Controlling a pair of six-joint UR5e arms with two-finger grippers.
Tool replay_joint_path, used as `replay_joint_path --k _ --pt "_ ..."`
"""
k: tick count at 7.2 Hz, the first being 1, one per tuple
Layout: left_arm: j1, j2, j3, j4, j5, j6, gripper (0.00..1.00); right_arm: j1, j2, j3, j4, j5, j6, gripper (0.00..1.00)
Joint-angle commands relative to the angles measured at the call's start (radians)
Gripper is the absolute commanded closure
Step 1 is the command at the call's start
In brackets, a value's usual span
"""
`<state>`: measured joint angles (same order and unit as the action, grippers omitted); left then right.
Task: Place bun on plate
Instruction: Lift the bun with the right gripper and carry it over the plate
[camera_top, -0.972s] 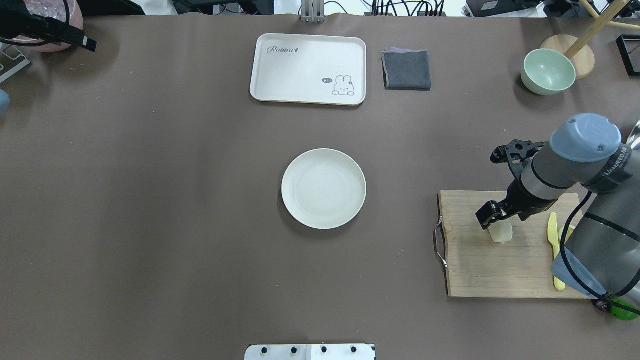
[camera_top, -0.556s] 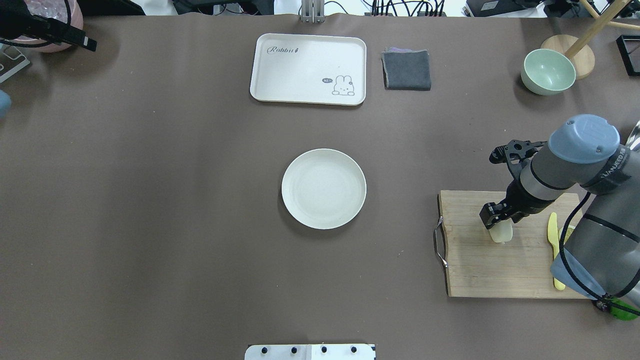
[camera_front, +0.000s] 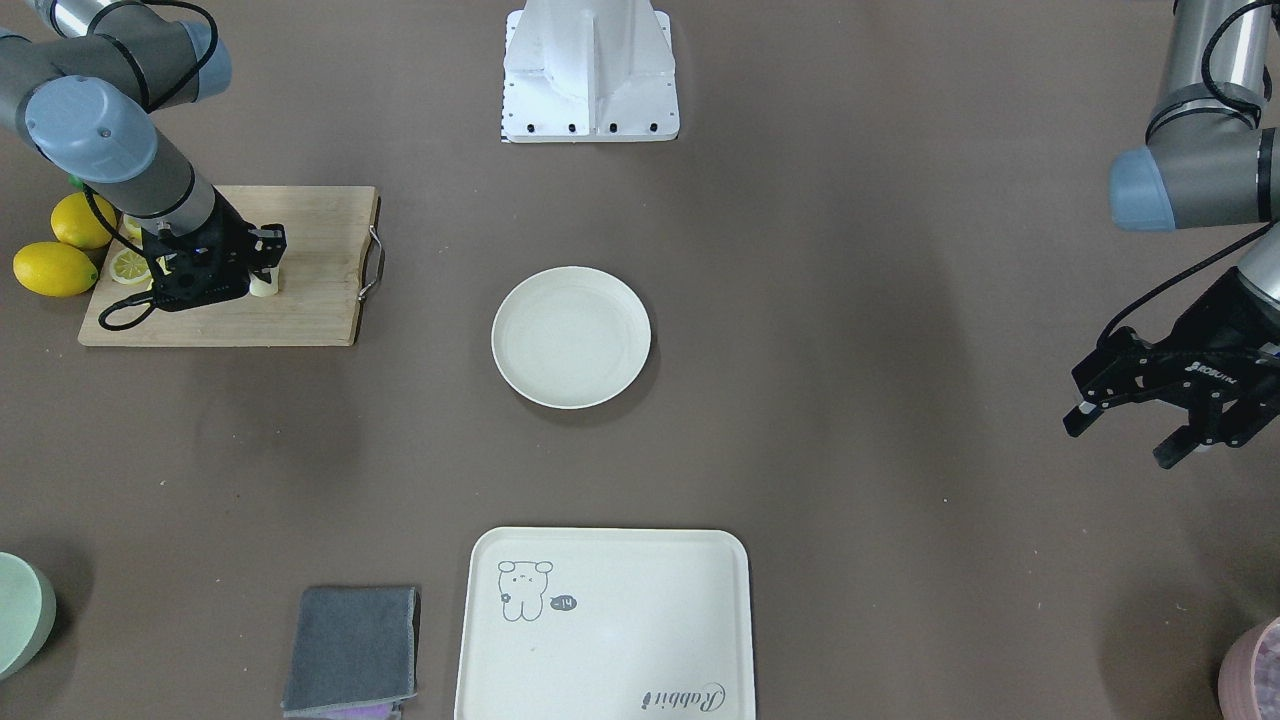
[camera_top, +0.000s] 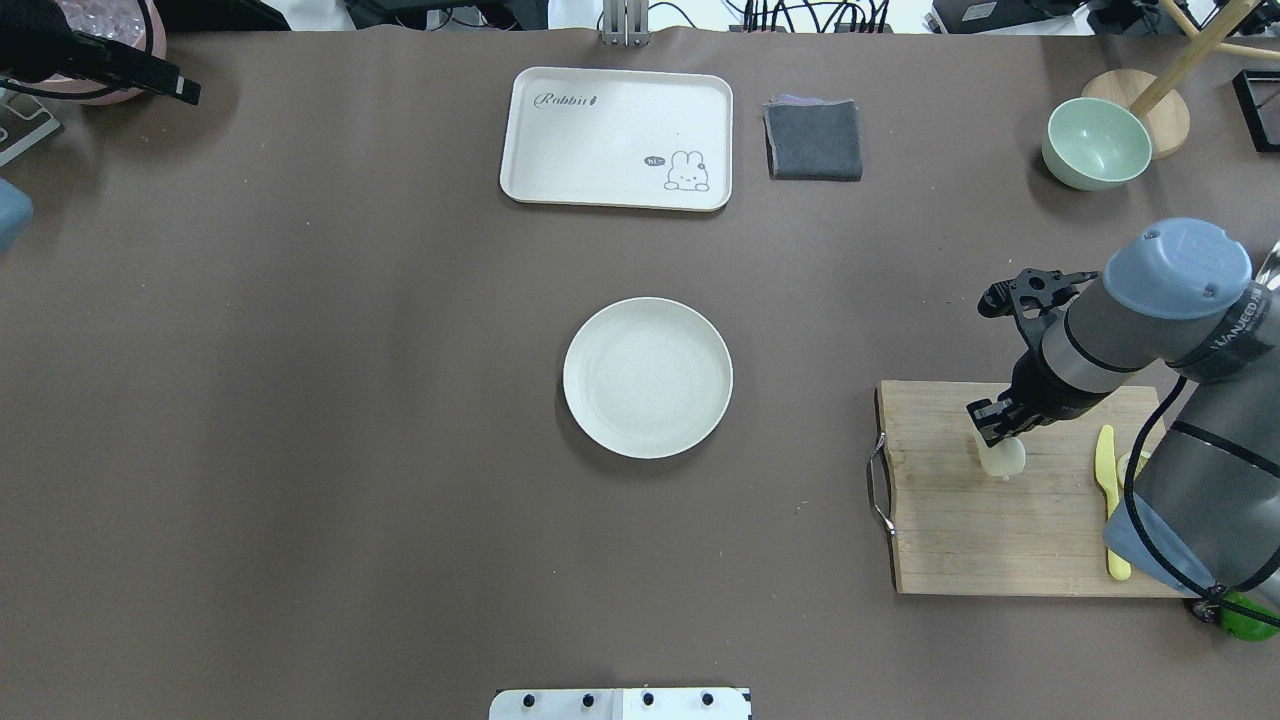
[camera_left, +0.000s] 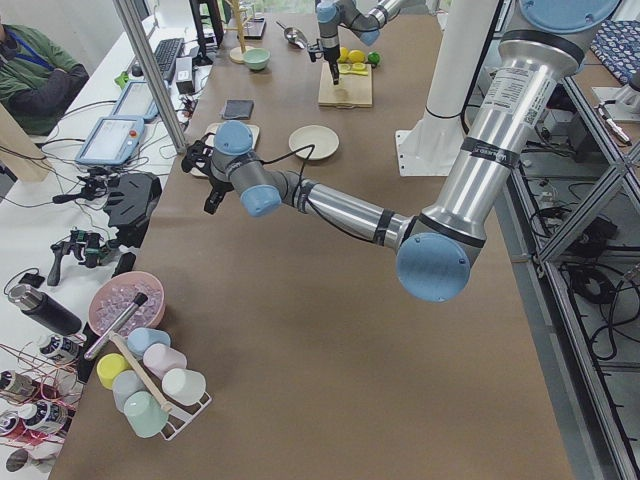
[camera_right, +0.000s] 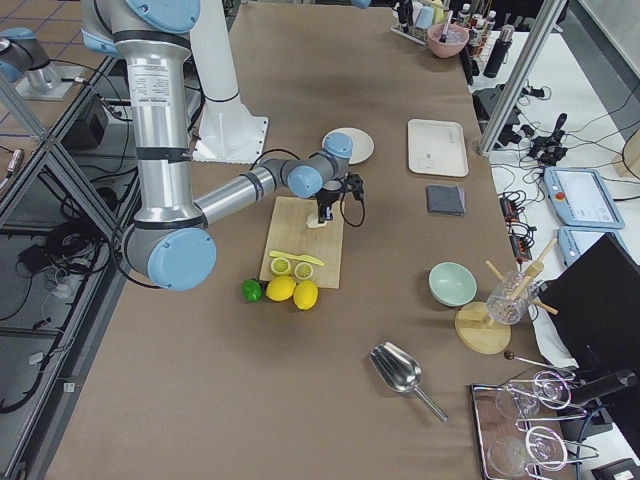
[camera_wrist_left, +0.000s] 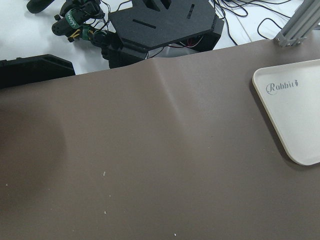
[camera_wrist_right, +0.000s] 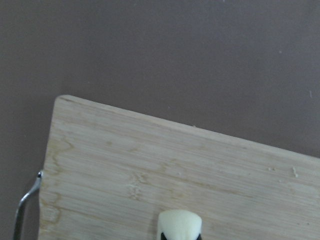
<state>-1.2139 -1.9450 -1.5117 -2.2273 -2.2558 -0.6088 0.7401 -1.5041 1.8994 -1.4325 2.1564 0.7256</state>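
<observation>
My right gripper needs to release the bun on the middle of the round off-white plate (camera_front: 570, 335).
The bun (camera_top: 1004, 460) is a small pale cream lump just above the wooden cutting board (camera_top: 950, 540) at the table's right. My right gripper (camera_top: 996, 428) stands right over it. In the right wrist view both black fingertips (camera_wrist_right: 163, 235) press the sides of the bun (camera_wrist_right: 180, 220), so the gripper is shut on it. In the front-facing view the bun (camera_front: 264, 287) peeks out beside the gripper (camera_front: 258, 272). The plate (camera_top: 648, 378), round, off-white and bare, sits at the table's centre, well left of the board. My left gripper (camera_front: 1118, 442) hovers open and holds nothing at the far left.
A yellow plastic knife (camera_top: 1108, 500) lies on the board's right side. Lemons (camera_front: 55, 268) and a lemon slice (camera_front: 130, 266) sit by the board. A cream tray (camera_top: 616, 137), a grey cloth (camera_top: 814, 140) and a green bowl (camera_top: 1096, 143) line the far edge.
My right gripper has shifted slightly right and drawn in over the bun, which is now being lifted off the board with it. The left arm has moved a little at the far left corner.
</observation>
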Motion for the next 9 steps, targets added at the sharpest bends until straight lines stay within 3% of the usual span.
replay_joint_path --k 1,5,9 --pt "0.001 -0.002 -0.007 -0.002 -0.01 0.0 0.03 0.059 0.057 0.007 -0.005 -0.001 0.0 1.0" --pt "0.008 -0.011 0.016 0.005 -0.079 0.0 0.03 0.139 0.327 -0.064 -0.008 -0.01 0.014 1.0" --pt "0.022 -0.025 0.011 0.0 -0.077 0.0 0.03 0.092 0.493 -0.151 -0.002 -0.02 0.012 1.0"
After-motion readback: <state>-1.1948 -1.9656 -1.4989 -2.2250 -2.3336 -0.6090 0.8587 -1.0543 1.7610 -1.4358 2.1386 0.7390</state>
